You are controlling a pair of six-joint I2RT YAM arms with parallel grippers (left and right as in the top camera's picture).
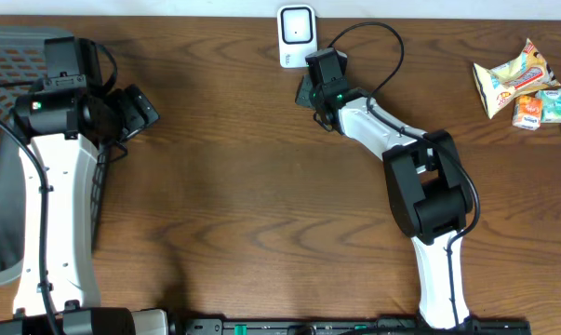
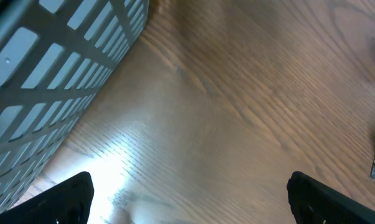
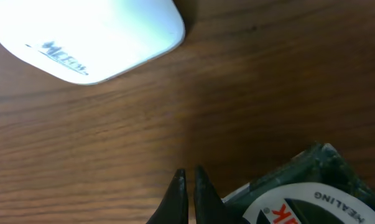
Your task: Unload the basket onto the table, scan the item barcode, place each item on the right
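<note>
The dark green packet lies next to my right gripper's closed fingers. Next, I open them, move over the packet and grasp it by its sides [image 3: 288, 172] before I scan it.
The white barcode scanner [image 1: 296, 35] stands at the table's far edge; in the right wrist view the scanner [image 3: 87, 37] fills the upper left. A dark green packet [image 3: 311, 193] with a white label and red letters lies on the wood, just right of my right gripper [image 3: 188, 177]. That gripper is shut, its fingertips pressed together with nothing between them. From above, the right gripper [image 1: 315, 86] sits just below the scanner, the packet [image 1: 304, 91] at its tip. My left gripper [image 1: 136, 110] hovers at the left, open wide and empty [image 2: 193, 202].
A grey slatted basket [image 1: 1, 140] stands at the left edge, close beside the left arm, and the basket [image 2: 50, 74] fills the left wrist view's upper left. Several snack packets [image 1: 527, 84] lie at the far right.
</note>
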